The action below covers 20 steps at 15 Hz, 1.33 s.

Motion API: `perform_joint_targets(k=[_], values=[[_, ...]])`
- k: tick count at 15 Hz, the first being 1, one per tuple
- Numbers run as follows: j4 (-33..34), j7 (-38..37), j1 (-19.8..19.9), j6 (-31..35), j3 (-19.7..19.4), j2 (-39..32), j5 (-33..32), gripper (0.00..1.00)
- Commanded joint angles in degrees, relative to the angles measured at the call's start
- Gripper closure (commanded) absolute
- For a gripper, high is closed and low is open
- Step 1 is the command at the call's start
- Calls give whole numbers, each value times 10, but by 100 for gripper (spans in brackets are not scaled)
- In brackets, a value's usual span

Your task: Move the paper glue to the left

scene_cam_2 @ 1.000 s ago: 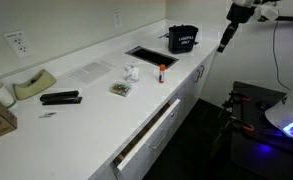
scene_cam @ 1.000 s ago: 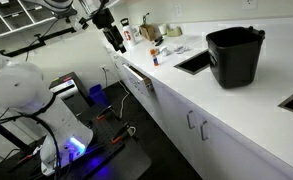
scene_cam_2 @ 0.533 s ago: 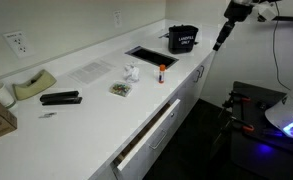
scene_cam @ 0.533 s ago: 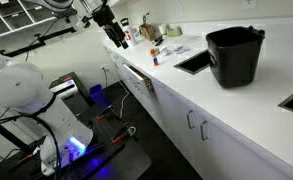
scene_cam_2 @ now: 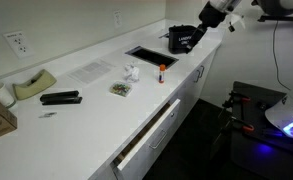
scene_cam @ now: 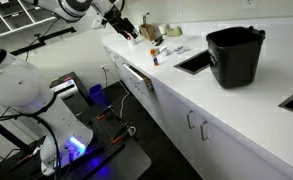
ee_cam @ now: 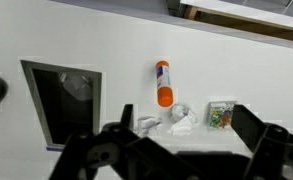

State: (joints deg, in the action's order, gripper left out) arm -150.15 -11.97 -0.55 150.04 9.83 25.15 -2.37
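Observation:
Next, my gripper needs to go to the paper glue's upper orange end (scene_cam: 154,52) (ee_cam: 165,97), above the blue band, and close there.
The paper glue (ee_cam: 163,82) is a small orange stick with a bluish label. It stands upright on the white counter beside the waste opening, and it shows in both exterior views (scene_cam_2: 162,72) (scene_cam: 154,58). My gripper (ee_cam: 186,135) is open and empty, high above the counter. In the wrist view the glue lies just beyond the gap between the fingers. In an exterior view the gripper (scene_cam: 126,27) hangs over the counter's far end. In an exterior view it (scene_cam_2: 193,35) overlaps the black bucket.
The black bucket (scene_cam: 234,55) stands by the waste opening (ee_cam: 61,100). Crumpled white paper (ee_cam: 171,120) and a small box of coloured pins (ee_cam: 221,115) lie near the glue. Flat papers (scene_cam_2: 89,71), a stapler (scene_cam_2: 61,98) and a tape dispenser (scene_cam_2: 31,86) lie further along. A drawer (scene_cam_2: 151,130) is open.
The arm has swung in from beside the counter to over it, towards the waste opening and the glue. The glue and the other objects have not moved.

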Motion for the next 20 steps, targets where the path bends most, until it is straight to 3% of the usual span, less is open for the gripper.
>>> perform_joint_targets(k=[1,11,14,20], values=[[6,-9,-4,13,1,-26,-6,0],[59,-6,-8,56,-6,-139,4,0],[77,-26,1,79,0,-182,-24,0],[112,-126,8,87,-9,-240,-139,0]])
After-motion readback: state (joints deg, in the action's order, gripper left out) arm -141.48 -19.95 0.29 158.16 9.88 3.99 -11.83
